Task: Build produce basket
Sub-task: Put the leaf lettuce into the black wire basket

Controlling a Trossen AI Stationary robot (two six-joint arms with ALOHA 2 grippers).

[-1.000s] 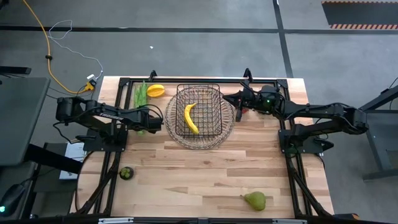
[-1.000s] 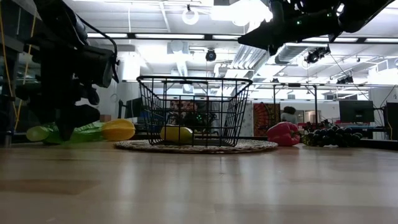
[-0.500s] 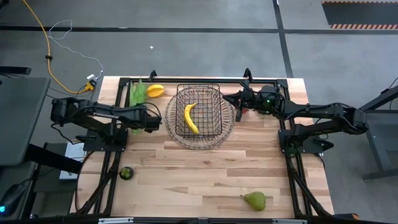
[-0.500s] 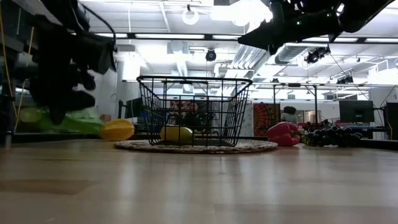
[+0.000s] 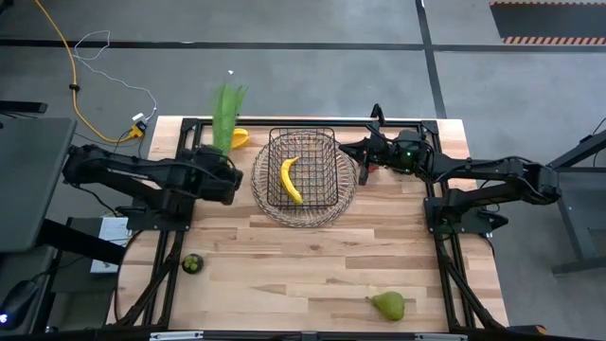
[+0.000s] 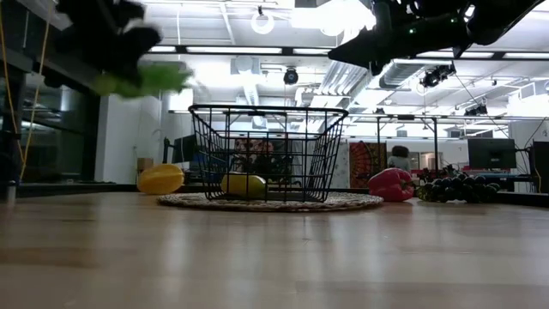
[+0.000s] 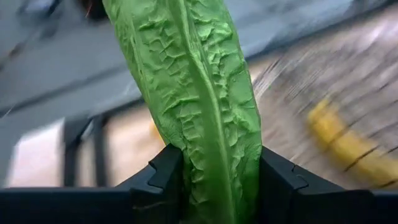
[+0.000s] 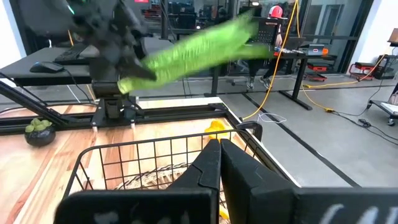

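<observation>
The leafy bunch will go down from my left gripper into the basket point(image 5: 327, 153), where I will set it beside the banana, toward the red pepper. The bunch is now raised off the table.
My left gripper point(image 5: 223, 157) is raised left of the basket and shut on the long green leafy bunch point(image 5: 226, 114), which is off the table and blurred in the low view point(image 6: 141, 80). The dark wire basket point(image 5: 327, 156) stands on a round woven mat with the yellow banana point(image 5: 291, 180) lying inside. My right gripper point(image 8: 219, 155) hovers above the basket's right far corner point(image 5: 352, 150), shut and empty. The yellow-orange pepper point(image 5: 240, 138) lies on the table behind the bunch. The red pepper point(image 6: 390, 183) and dark grapes point(image 6: 455, 187) rest on the table right of the basket. My left gripper pinches the leafy bunch between its two fingers point(image 7: 163, 180), at the bunch's near end point(image 7: 214, 180). The bunch runs on past the fingertips along their line, toward the table's far edge. It is lifted clear of the table, its free leafy end point(image 5: 232, 90) out over the far edge.
A green pear point(image 5: 387, 305) lies near the front edge at the right. A small dark green fruit point(image 5: 192, 263) lies at the front left. Bare wood stretches between them and in front of the basket. A black frame rail point(image 5: 284, 120) runs along the far edge.
My left gripper has risen from the table by the basket's left side and moved a little toward the table's far edge, tipping upward. The leafy bunch, lying flat on the table a second ago, is now lifted clear and points out beyond the far edge.
</observation>
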